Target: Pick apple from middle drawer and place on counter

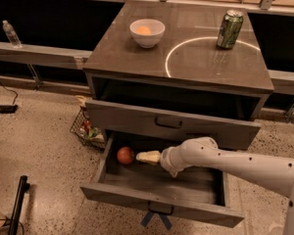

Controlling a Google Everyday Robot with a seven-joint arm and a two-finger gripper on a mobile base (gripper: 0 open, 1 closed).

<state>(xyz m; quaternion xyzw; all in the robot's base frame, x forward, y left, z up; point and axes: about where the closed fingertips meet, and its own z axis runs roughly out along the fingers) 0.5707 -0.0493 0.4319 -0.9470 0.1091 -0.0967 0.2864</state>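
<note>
My gripper is to reach over the red-orange apple in the open middle drawer next and close around the apple's middle (125, 154).
The red-orange apple (125, 155) lies at the left inside the open middle drawer (161, 207), with two blue crossed strips on the floor in front of it. My gripper (146, 157) is inside the drawer, reaching in from the right on the white arm. It points left, with its tip just right of the apple, very near it or touching it. The counter (137, 62) is the dark glossy cabinet top with a thin white ring, above the drawers.
A white bowl (147, 32) holding a pale-orange fruit and a green can (230, 29) stand on the counter. The upper drawer (171, 124) is partly open. A wire basket (88, 129) sits on the floor to the left. A water bottle (11, 34) stands on the long ledge.
</note>
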